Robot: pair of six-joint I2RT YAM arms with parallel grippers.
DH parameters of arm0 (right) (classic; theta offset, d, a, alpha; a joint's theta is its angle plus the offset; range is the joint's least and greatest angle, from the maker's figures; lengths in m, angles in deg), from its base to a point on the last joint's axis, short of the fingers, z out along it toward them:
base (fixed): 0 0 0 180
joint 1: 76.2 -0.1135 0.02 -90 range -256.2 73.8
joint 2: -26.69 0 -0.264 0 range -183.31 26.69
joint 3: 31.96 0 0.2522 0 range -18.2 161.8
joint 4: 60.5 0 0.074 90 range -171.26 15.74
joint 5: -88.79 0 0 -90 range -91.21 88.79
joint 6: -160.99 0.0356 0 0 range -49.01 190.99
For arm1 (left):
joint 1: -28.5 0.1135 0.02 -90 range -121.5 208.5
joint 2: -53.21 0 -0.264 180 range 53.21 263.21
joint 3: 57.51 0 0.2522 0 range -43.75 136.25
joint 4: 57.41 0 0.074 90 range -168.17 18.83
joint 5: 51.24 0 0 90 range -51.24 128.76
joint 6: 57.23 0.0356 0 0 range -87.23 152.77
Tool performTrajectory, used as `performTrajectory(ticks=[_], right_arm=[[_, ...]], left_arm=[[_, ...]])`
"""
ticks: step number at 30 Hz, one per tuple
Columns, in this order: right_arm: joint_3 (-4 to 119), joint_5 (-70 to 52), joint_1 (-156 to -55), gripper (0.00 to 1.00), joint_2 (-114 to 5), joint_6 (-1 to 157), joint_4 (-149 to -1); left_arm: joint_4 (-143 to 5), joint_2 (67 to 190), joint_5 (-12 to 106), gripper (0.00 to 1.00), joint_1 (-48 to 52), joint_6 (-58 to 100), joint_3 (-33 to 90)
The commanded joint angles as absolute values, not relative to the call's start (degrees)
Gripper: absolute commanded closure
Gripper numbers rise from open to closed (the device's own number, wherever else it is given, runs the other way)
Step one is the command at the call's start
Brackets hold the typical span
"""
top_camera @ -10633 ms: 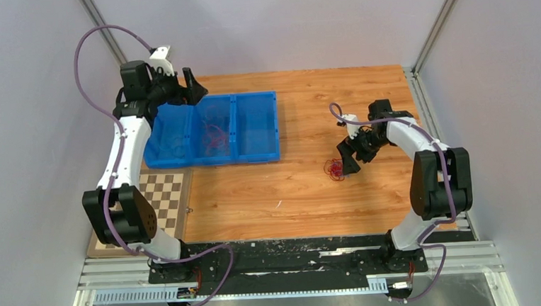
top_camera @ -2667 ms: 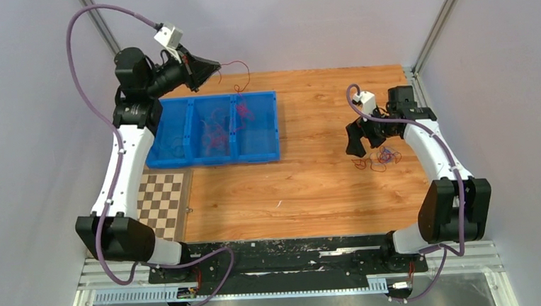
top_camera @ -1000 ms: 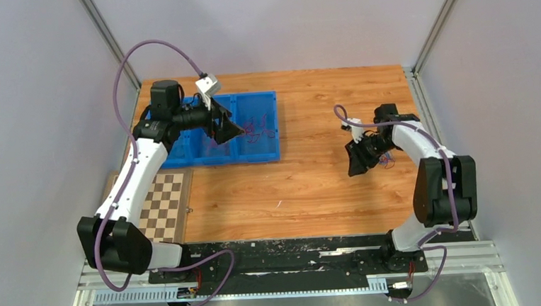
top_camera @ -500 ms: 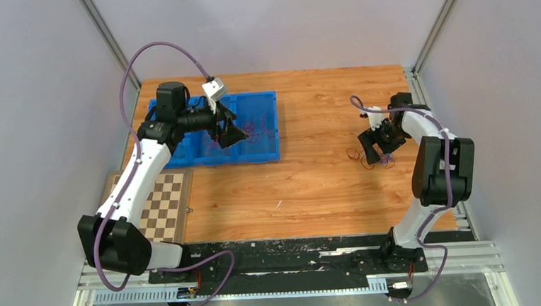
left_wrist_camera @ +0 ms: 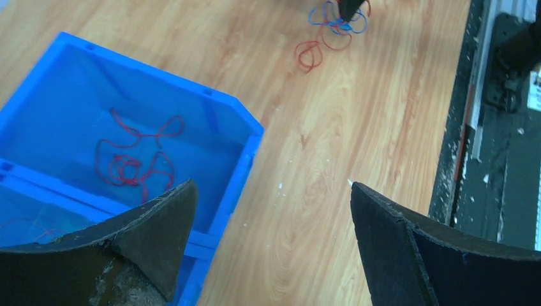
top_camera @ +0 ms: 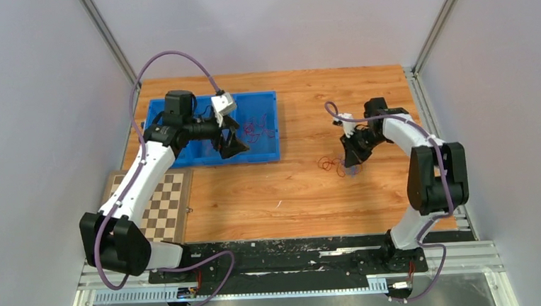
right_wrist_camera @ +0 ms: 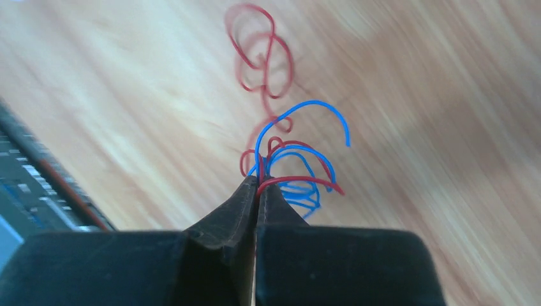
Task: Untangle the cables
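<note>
The red and blue cables are pinched together in my right gripper, so it should open and take only the blue cable [right_wrist_camera: 311,103] while my left gripper pulls the red cable.
A tangle of thin red and blue cables [right_wrist_camera: 290,162] lies on the wooden table, right of centre. My right gripper [right_wrist_camera: 257,181] is shut on it, and a red strand comes out from between the tips. A red loop [right_wrist_camera: 261,57] trails beyond on the wood. From above, the right gripper [top_camera: 349,159] stands at the tangle [top_camera: 332,167]. A separate red cable [left_wrist_camera: 137,159] lies in the right compartment of the blue bin [left_wrist_camera: 250,131]. My left gripper [left_wrist_camera: 273,185] hangs wide open over that bin's near right corner, holding nothing. Seen from the top, the left gripper [top_camera: 233,147] sits above the bin [top_camera: 271,156].
The bin has three compartments, and more red wire shows faintly in the middle one. A checkerboard [top_camera: 160,195] lies at the table's left front. Metal rails run along the near edge and the right side. Grey walls close in the table.
My right gripper has shut on the tangle and pulled it left across the table. The left gripper has dropped slightly toward the bin's near right corner, still open.
</note>
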State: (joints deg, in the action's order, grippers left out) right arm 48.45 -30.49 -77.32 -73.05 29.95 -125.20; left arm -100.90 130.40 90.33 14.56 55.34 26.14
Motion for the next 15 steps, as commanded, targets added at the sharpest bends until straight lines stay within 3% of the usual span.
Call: performTrajectory(ticks=[1,15], right_arm=[[49.7,-44.6,-83.3,1.0,-62.6,33.9,-125.7],[58.2,-53.9,-92.4,1.0,-59.6,39.9,-128.3]], left_arm=[[-102.4,128.3,91.4,0.04,10.6,63.5,23.3],[-77.7,134.3,84.8,0.0,-6.0,54.1,14.6]])
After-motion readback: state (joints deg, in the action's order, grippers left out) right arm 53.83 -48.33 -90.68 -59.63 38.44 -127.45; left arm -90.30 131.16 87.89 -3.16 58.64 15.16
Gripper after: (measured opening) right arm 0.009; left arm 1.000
